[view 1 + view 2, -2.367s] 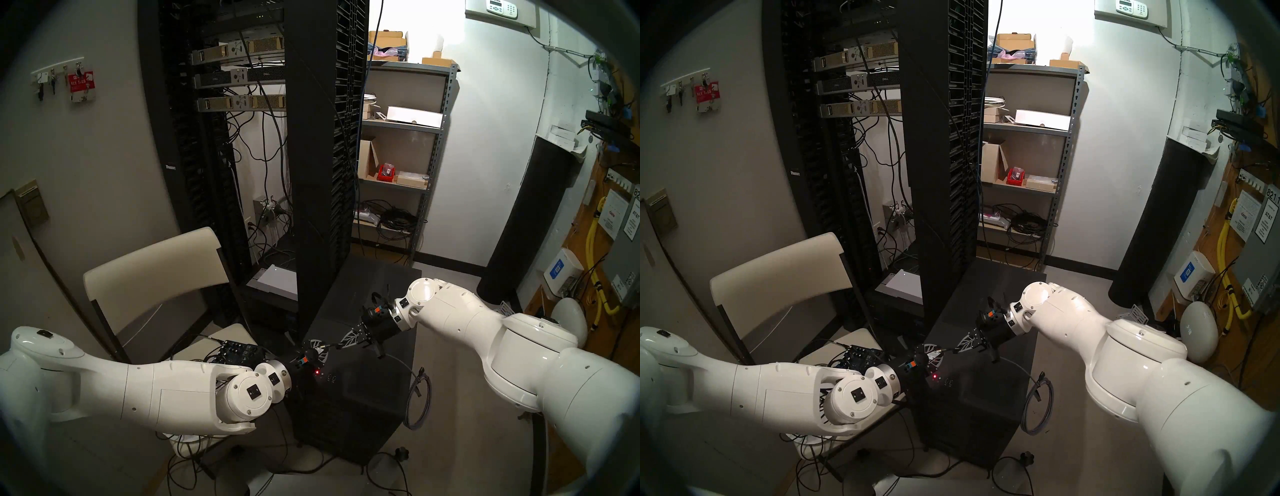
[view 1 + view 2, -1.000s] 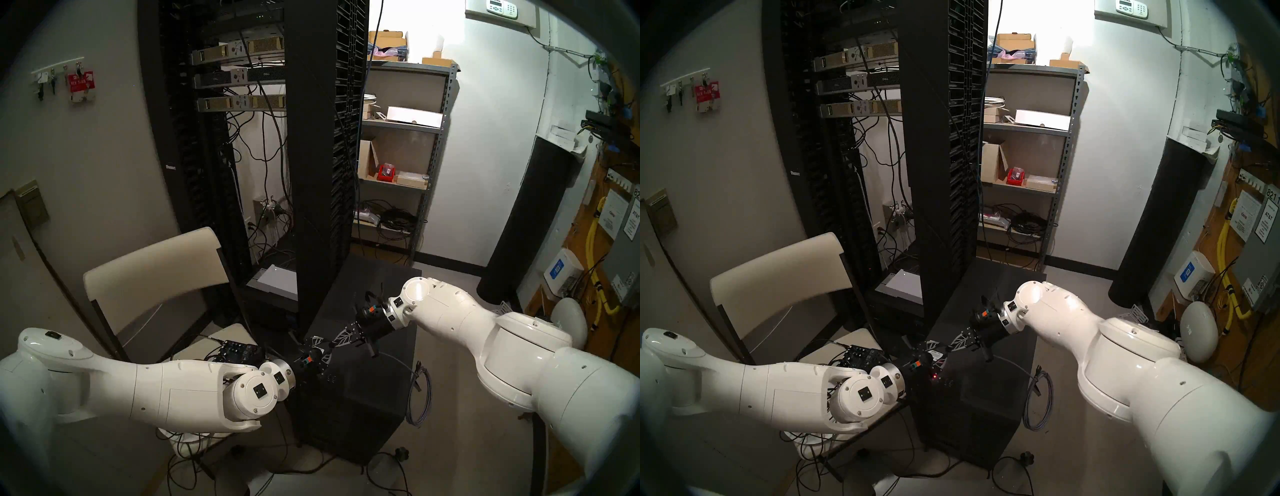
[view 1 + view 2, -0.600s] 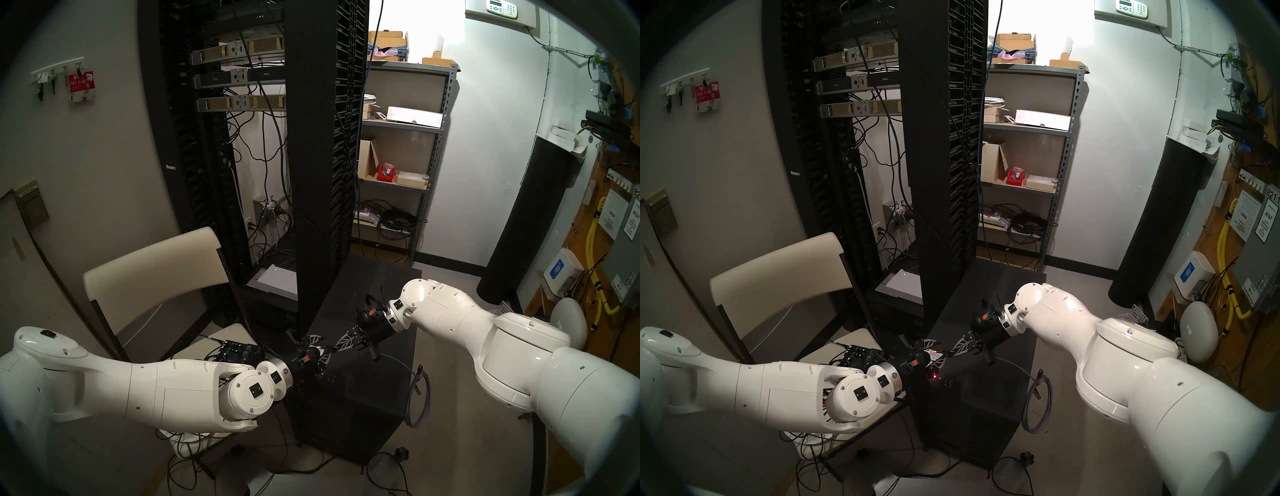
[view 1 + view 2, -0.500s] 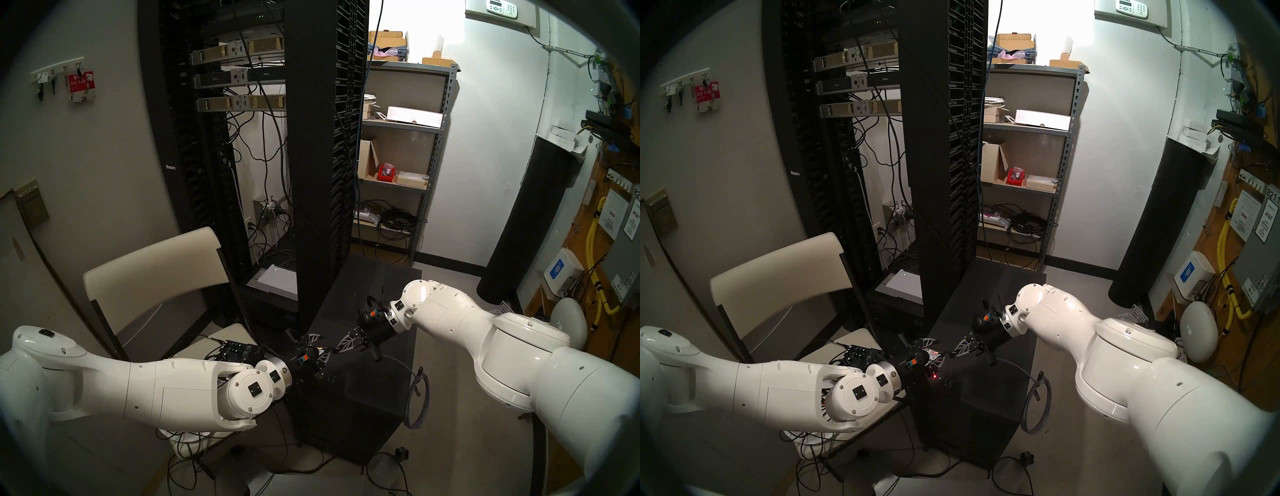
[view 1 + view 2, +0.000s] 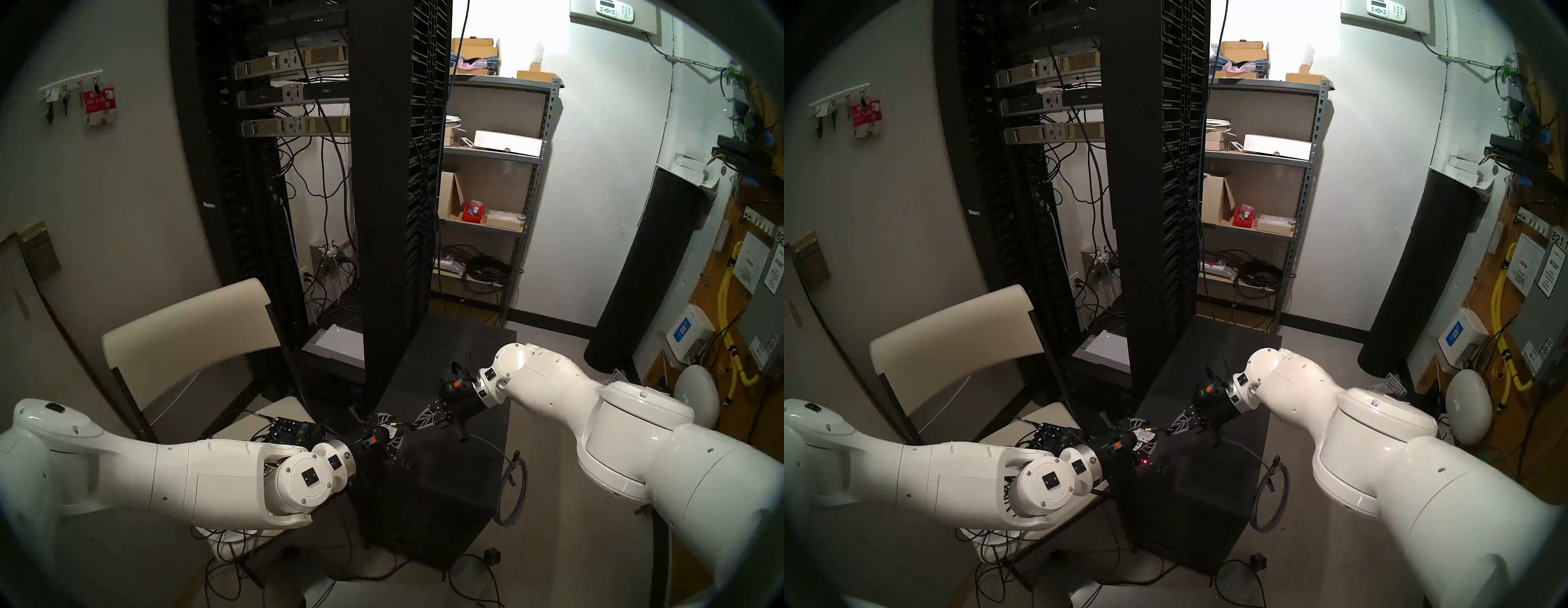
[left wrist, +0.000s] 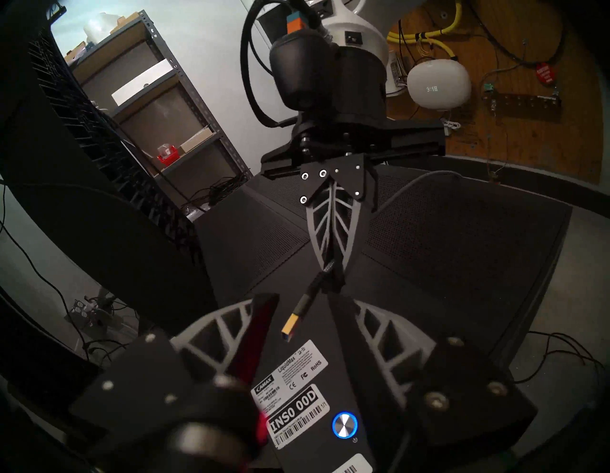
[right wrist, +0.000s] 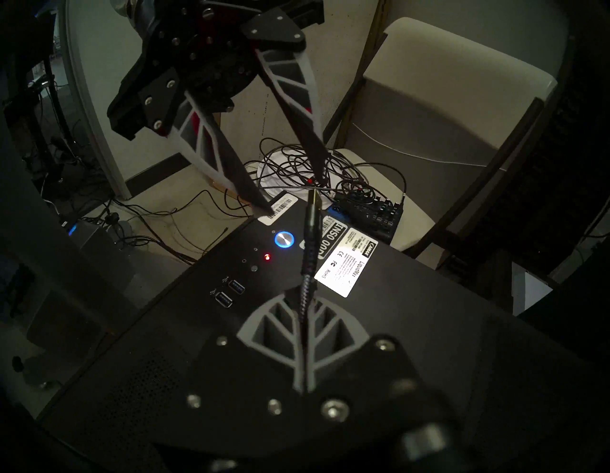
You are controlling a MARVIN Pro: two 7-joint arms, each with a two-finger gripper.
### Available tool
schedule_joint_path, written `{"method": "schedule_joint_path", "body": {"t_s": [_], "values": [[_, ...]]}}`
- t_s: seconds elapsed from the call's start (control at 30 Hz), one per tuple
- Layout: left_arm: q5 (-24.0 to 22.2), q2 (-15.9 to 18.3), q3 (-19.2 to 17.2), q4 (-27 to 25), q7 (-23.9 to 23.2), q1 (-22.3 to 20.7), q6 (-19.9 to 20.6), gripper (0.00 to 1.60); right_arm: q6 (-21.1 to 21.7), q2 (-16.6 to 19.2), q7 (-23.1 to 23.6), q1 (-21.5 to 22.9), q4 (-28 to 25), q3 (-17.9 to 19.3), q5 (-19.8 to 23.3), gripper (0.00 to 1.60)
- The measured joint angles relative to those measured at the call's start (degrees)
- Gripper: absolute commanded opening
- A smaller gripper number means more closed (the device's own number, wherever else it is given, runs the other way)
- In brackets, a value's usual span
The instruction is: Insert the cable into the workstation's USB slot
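Note:
Next, I let the grey braided cable go from my right gripper between the fingers of my left gripper [image 5: 396, 440], just above the workstation.
The black workstation [image 5: 449, 488] stands low in the middle, white barcode stickers [image 6: 293, 396] on its top. My right gripper [image 7: 304, 295] is shut on the grey braided cable [image 7: 307, 280] just behind its plug [image 6: 295, 317] and holds it above the case top. My left gripper [image 6: 302, 307] is open, one finger on either side of the plug and apart from it. The twin USB slots lie beside the red light [image 7: 266, 256]; the farther slot [image 7: 223, 300] is empty. The rest of the cable hangs coiled at the case's right side [image 5: 513, 488].
The tall black server rack [image 5: 394, 212] rises right behind the workstation. A beige chair [image 5: 186, 331] on the left carries a small black boxy device [image 5: 292, 431] and black wires. A metal shelf [image 5: 492, 191] and a black cylinder [image 5: 649, 276] stand at the back right.
The two grippers have hardly moved over the case top, and my left gripper now covers the red light in the head left view. The right gripper has kept hold of the cable.

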Motion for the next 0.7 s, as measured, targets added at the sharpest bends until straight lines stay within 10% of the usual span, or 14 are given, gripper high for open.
{"method": "schedule_joint_path", "body": {"t_s": [0.27, 0.7], "values": [[0.81, -0.83, 0.11, 2.21, 0.74, 0.07, 0.02, 0.89, -0.12, -0.05, -0.14, 0.14, -1.15, 0.00, 0.11, 0.00], [1.14, -1.40, 0.22, 3.14, 1.03, 0.10, 0.14, 0.23, 0.01, 0.13, -0.09, 0.14, -2.57, -0.13, 0.15, 0.00]]}}
